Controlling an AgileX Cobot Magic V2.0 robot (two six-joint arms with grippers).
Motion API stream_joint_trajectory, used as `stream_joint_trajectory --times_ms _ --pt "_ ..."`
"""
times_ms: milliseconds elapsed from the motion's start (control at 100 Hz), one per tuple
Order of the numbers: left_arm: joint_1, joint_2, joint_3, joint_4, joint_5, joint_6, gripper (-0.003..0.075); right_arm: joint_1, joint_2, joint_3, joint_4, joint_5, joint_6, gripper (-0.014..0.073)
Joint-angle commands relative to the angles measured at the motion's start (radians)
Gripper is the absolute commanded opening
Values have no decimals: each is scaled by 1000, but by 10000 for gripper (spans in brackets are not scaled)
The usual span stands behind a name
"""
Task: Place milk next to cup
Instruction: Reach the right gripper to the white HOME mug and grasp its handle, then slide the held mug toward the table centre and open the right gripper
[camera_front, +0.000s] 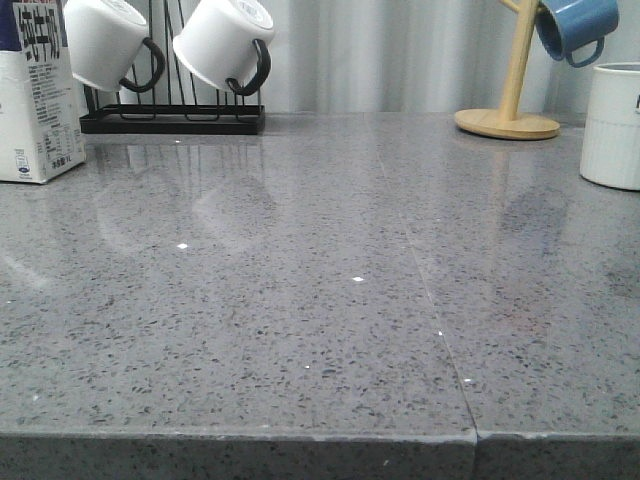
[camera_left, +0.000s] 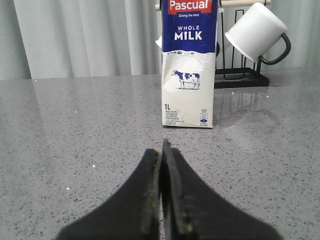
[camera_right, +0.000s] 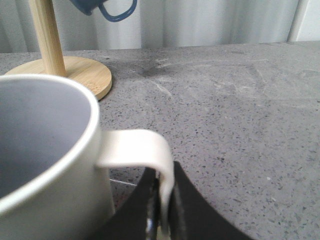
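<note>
The cup will go down on the open counter (camera_front: 346, 200) between the black rack and the wooden mug tree, where I should set it with my right gripper.
The milk (camera_front: 35, 95), a tall white carton with a dark blue top, stands upright at the far left of the grey counter. In the left wrist view the milk (camera_left: 189, 65) stands some way ahead of my left gripper (camera_left: 161, 165), which is shut and empty. The cup (camera_front: 612, 125), white and ribbed, stands at the right edge. In the right wrist view the cup (camera_right: 45, 165) fills the near side, its grey inside showing. My right gripper (camera_right: 164, 200) is shut on the cup's white handle (camera_right: 150, 150). Neither gripper shows in the front view.
A black rack (camera_front: 170, 118) holds two smooth white mugs with black handles (camera_front: 110, 42) behind the milk. A wooden mug tree (camera_front: 510, 100) with a blue mug (camera_front: 572, 28) stands at the back right, near the cup. The counter's front edge (camera_front: 300, 438) is close.
</note>
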Motion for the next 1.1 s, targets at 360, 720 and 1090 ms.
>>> stream_joint_trajectory --times_ms 360,720,1090 --pt "3 -30 61 -1 -83 -11 -20 205 -221 -28 -12 -48 68 -65" --pt "3 -30 61 -1 -83 -11 -20 495 -128 -147 2 74 59 -57" --pt "3 -30 61 -1 -83 -11 -20 581 6 -198 10 56 57 -57"
